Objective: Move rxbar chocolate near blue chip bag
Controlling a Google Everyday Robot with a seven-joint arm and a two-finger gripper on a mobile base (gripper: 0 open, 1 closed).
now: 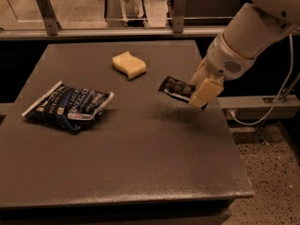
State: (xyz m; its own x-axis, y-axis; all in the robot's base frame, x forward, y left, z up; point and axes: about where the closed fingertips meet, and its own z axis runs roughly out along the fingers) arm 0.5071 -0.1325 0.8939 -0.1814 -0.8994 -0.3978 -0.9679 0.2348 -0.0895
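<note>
Next, I let go of the rxbar chocolate on the table [123, 108] beside the blue chip bag, in front of the sponge.
The rxbar chocolate [175, 88], a small black wrapped bar, is held in my gripper [200, 93] and hangs tilted a little above the table at the right of centre, casting a shadow below. The gripper's pale fingers [206, 92] are shut on the bar's right end. The blue chip bag [69, 106] lies crinkled on the left side of the table, well apart from the bar.
A wavy pale yellow sponge [129, 64] lies at the back centre of the dark grey table [140, 172]. A railing with metal posts [45, 11] runs behind the table. The table's right edge drops to a speckled floor [272, 172].
</note>
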